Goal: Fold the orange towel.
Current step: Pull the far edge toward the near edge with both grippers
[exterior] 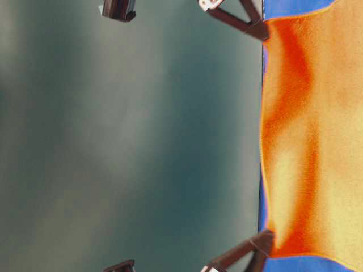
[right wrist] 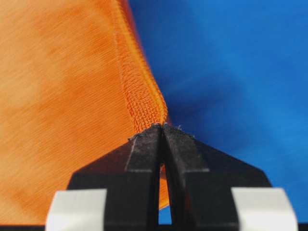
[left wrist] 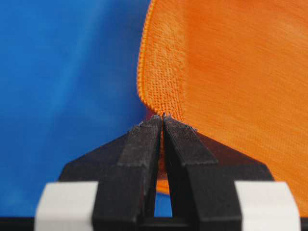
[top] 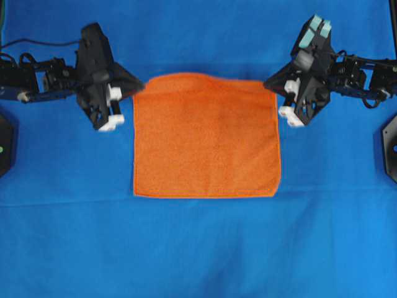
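Observation:
My right gripper should drop the orange towel's far corner onto the towel's near corner (top: 272,183) along the same side.
The orange towel (top: 205,136) lies spread on the blue cloth with its far part lifted, mid-fold. My left gripper (top: 138,89) is shut on its far left corner. In the left wrist view the gripper (left wrist: 162,118) pinches the hemmed corner of the towel (left wrist: 231,72), and orange shows between the jaws. My right gripper (top: 271,84) is shut on the far right corner. The right wrist view shows that gripper (right wrist: 161,126) clamped on the towel's (right wrist: 62,96) hem. In the table-level view the towel (exterior: 317,141) stretches between the two pinched corners, its far edge slightly raised.
A large blue cloth (top: 198,248) covers the whole table under the towel. Black arm bases stand at the left edge (top: 5,143) and the right edge (top: 389,146). A dark cable (top: 37,42) runs behind the left arm.

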Available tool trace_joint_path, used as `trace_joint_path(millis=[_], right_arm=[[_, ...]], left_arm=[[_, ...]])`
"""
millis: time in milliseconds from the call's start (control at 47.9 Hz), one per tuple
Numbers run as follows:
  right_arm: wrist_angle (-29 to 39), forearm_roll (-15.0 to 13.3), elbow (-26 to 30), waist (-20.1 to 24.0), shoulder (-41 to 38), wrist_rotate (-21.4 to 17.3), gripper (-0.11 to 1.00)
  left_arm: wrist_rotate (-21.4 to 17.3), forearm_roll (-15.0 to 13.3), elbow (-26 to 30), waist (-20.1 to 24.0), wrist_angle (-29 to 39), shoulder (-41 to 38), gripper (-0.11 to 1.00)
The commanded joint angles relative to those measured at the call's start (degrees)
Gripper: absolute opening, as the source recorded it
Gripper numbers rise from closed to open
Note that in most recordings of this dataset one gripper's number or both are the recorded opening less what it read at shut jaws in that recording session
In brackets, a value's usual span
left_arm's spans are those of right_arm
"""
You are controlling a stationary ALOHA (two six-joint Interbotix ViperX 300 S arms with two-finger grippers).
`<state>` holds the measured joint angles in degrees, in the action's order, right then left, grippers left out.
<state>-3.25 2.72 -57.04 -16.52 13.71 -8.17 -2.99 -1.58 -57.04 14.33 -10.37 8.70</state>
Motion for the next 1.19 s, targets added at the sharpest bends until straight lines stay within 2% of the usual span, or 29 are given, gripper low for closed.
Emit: trace_joint_path(millis=[0, 292, 459, 710, 939, 1169], right_arm=[[0.2, 0.4, -0.4, 4.0, 1.7, -1.5, 0.01], [2.7, 0.4, -1.6, 16.4, 2.3, -8.6, 0.01], [2.8, 0.4, -1.8, 21.3, 2.1, -11.2, 0.01], [2.7, 0.4, -1.8, 22.9, 0.4, -11.7, 0.01], [2.5, 2.0, -1.5, 24.2, -1.2, -11.8, 0.01], [0.7, 3.4, -1.7, 25.7, -1.3, -11.8, 0.01]], left_arm=[[0.4, 0.0, 0.2, -3.6, 0.4, 1.1, 0.01], [6.8, -0.1, -0.7, -15.8, 1.7, 1.0, 0.01], [10.5, -0.1, -0.1, -20.7, 1.4, -0.1, 0.01], [11.6, 0.0, 2.3, -23.0, 1.2, -4.3, 0.01], [11.9, -0.1, 3.9, -24.0, 1.2, -6.4, 0.01], [15.4, -0.1, 3.7, -24.8, 1.2, -6.3, 0.01]])
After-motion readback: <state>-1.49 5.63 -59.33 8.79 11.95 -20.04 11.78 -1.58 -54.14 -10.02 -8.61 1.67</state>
